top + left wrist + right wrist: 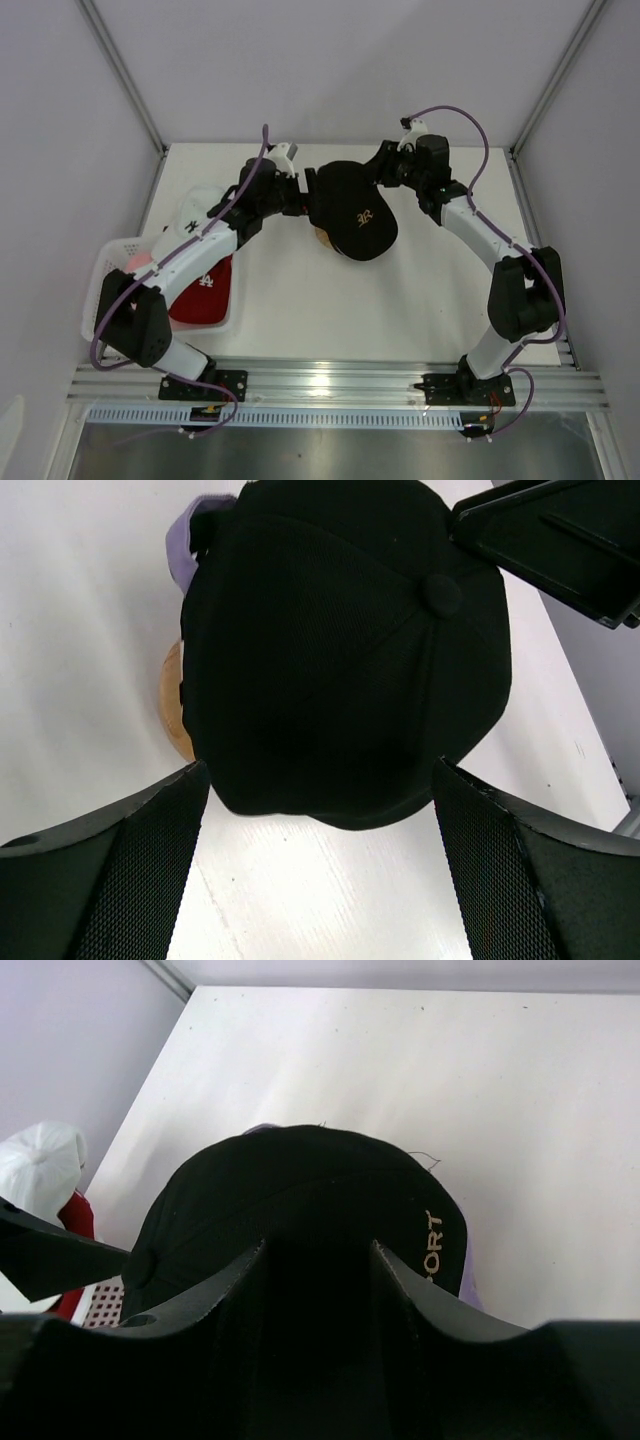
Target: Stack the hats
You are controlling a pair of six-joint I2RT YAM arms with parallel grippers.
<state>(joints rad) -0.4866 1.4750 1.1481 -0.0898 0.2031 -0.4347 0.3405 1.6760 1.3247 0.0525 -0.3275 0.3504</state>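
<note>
My left gripper is to go next to the white cap in the basket and close on the side of the cap's crown [183, 213], beside the logo.
A black cap [352, 212] with a gold logo sits on top of a lavender cap [185, 542] on a round wooden stand [176, 702] at mid-table. My left gripper [308, 195] is open, and its fingers [150, 850] stand wide apart at the cap's left edge without touching it. My right gripper [383, 170] is at the cap's rear right edge. Its fingers [235, 1280] are a little apart with the black cap [300, 1180] between them, but it is not gripping the cap. A white cap [195, 210], a red cap [205, 290] and a pink one [140, 260] lie in the basket.
A white mesh basket [100, 275] stands at the left edge of the table under my left arm. White walls close the table at the back and on both sides. A metal rail runs along the near edge.
</note>
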